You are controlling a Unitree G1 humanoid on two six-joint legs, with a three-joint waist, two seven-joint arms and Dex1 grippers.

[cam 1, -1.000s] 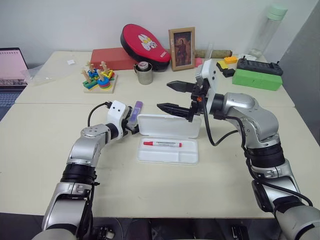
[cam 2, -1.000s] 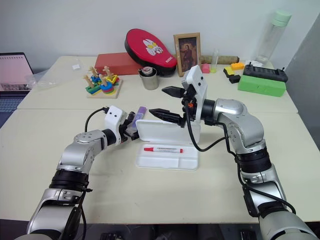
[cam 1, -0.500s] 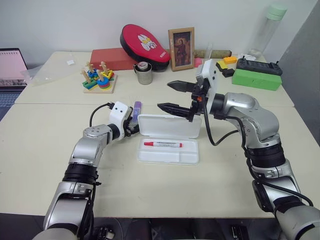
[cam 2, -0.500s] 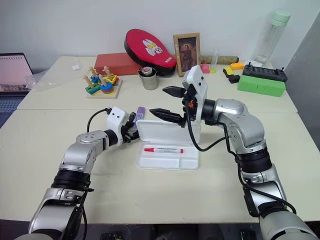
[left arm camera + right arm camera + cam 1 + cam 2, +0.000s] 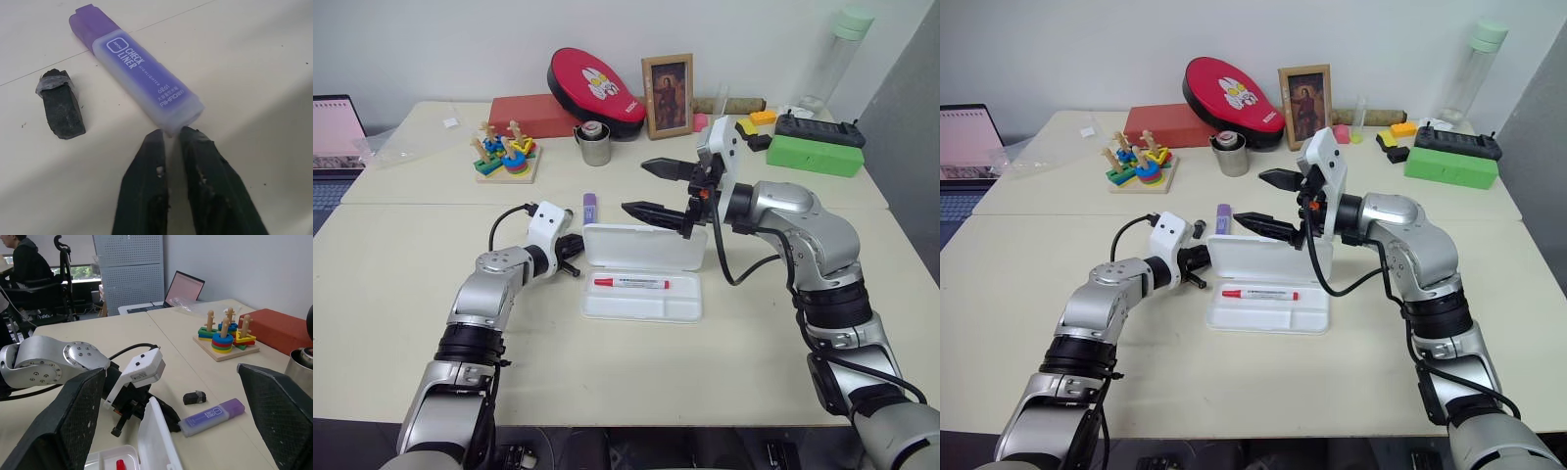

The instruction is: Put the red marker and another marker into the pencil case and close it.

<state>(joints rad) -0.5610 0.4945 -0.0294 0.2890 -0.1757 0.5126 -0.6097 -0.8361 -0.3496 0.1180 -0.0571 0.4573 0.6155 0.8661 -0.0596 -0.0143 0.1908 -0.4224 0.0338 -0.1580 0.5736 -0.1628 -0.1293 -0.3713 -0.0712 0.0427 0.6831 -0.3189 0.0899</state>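
The shut fingers of my left gripper stop short of the purple highlighter's near end, so next I open them, line up and grip the highlighter's body (image 5: 144,76).
The white pencil case (image 5: 643,304) lies open mid-table, its lid (image 5: 644,245) standing up at the back. In its tray rests the red marker (image 5: 631,283). The other marker, a purple highlighter (image 5: 142,73), lies flat on the table behind the lid's left end. My left gripper (image 5: 168,133) is shut on nothing, its tips just short of the highlighter's near end. Above the lid my right gripper (image 5: 634,187) hovers open and empty, pointing left.
A small black block (image 5: 61,107) lies beside the highlighter. Along the back stand a stacking toy (image 5: 506,152), a metal cup (image 5: 595,142), a red box (image 5: 533,113), a red pouch (image 5: 597,90), a picture frame (image 5: 669,95) and a green box (image 5: 818,155).
My left gripper's fingers have closed. The highlighter, which lay tilted between them, now lies straighter and just beyond their tips. The right arm has not moved.
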